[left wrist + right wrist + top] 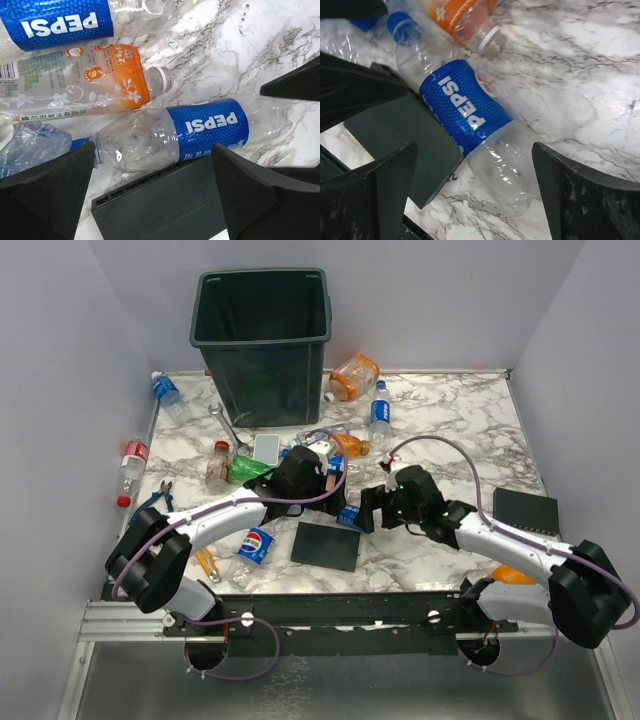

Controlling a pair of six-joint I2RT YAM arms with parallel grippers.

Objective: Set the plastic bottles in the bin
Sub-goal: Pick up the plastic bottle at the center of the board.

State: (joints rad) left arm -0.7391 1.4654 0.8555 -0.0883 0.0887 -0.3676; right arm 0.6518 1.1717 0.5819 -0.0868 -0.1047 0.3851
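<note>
I can see the Pepsi bottle lying against the black plate, so next I lift it with my right gripper by the clear base (507, 172) and pass the bottle's neck to my left gripper.
A clear Pepsi bottle (200, 132) with a blue label lies on the marble against the edge of a flat black plate (160, 205). My left gripper (152, 192) is open and hovers over the bottle and the plate. My right gripper (475, 195) is open, and the clear base end of the same bottle (465, 115) lies between its fingers. In the top view both grippers, left (330, 495) and right (370, 508), meet at the table's middle. The dark green bin (262, 340) stands at the back. An orange-label bottle (100, 82), another Pepsi bottle (55, 20) and a crushed one (30, 145) lie close by.
More bottles lie around the bin: orange (355, 377), blue (380, 415), far left blue (168, 392), red (131, 465), Pepsi (257, 545). A wrench (228, 425) and pliers (155, 498) lie left. Black plates sit at centre (327, 545) and right (524, 510).
</note>
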